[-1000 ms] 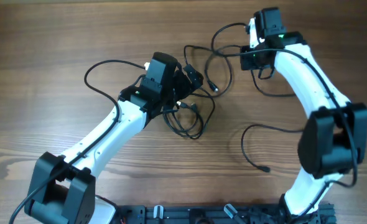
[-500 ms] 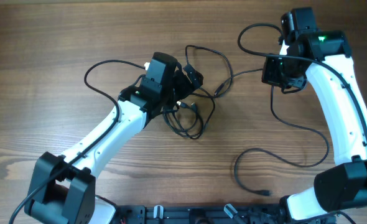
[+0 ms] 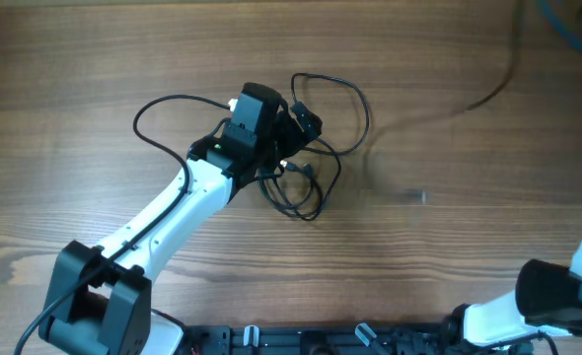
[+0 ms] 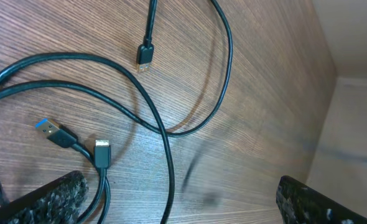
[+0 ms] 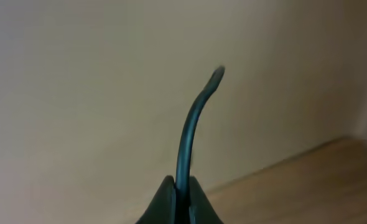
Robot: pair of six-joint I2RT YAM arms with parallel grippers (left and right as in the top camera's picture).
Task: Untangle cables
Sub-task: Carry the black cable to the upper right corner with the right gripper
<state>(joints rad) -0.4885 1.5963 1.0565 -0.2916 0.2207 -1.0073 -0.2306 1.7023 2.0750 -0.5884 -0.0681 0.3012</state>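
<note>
My right gripper will let go of the black cable on the bare far side of the wooden table [image 3: 496,65], away from the bundle.
A bundle of thin black cables [image 3: 306,170] lies in loose loops on the wooden table beside my left gripper [image 3: 301,123]. In the left wrist view the left gripper [image 4: 183,208] is open above the table, with one cable [image 4: 165,134] running between its fingers. A blue-tipped USB plug [image 4: 50,129] and a small plug [image 4: 145,56] lie nearby. My right gripper [image 5: 181,186] is shut on one black cable [image 5: 193,124] and is raised, facing a beige wall. It is outside the overhead view. That cable shows as a blurred streak [image 3: 488,91] at the upper right.
The left arm [image 3: 163,212] reaches diagonally from the front left. The right arm's base [image 3: 557,296] stands at the front right. A blurred dark spot [image 3: 419,195] hangs over the table right of the bundle. The table's far edge meets a wall [image 4: 357,37].
My right arm has swung up and to the right, out of the overhead view, drawing its cable away from the bundle. The left arm has not moved.
</note>
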